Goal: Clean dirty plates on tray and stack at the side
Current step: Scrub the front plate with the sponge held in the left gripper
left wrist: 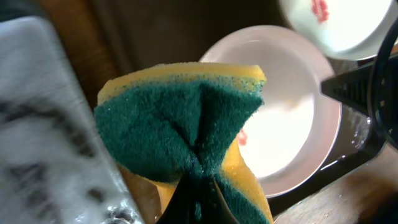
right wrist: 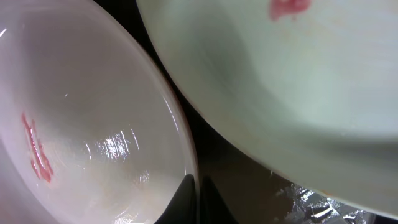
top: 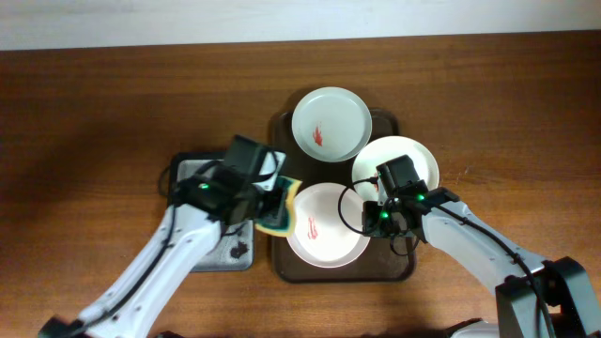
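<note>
Next, I release the green and yellow sponge from my left gripper on the near half of the smaller grey tray [top: 220, 236].
Three white plates lie on the dark brown tray [top: 398, 268]. The far plate [top: 331, 123] and the near plate [top: 326, 228] each have a red smear. The right plate [top: 409, 155] shows a red smear too. My left gripper [top: 273, 205] is shut on a yellow and green sponge [top: 285, 208] at the near plate's left rim. In the left wrist view the sponge [left wrist: 186, 121] hangs before the near plate [left wrist: 283, 127]. My right gripper [top: 379, 219] is shut on the near plate's right rim. The right wrist view shows its jaws [right wrist: 198, 190] pinching that rim [right wrist: 93, 124].
A smaller grey tray with a black rim [top: 211, 246] lies left of the brown tray, under my left arm. Bare wooden table [top: 84, 141] surrounds both trays. The right plate shows in the left wrist view [left wrist: 339, 25] and a smeared plate in the right wrist view [right wrist: 298, 62].
</note>
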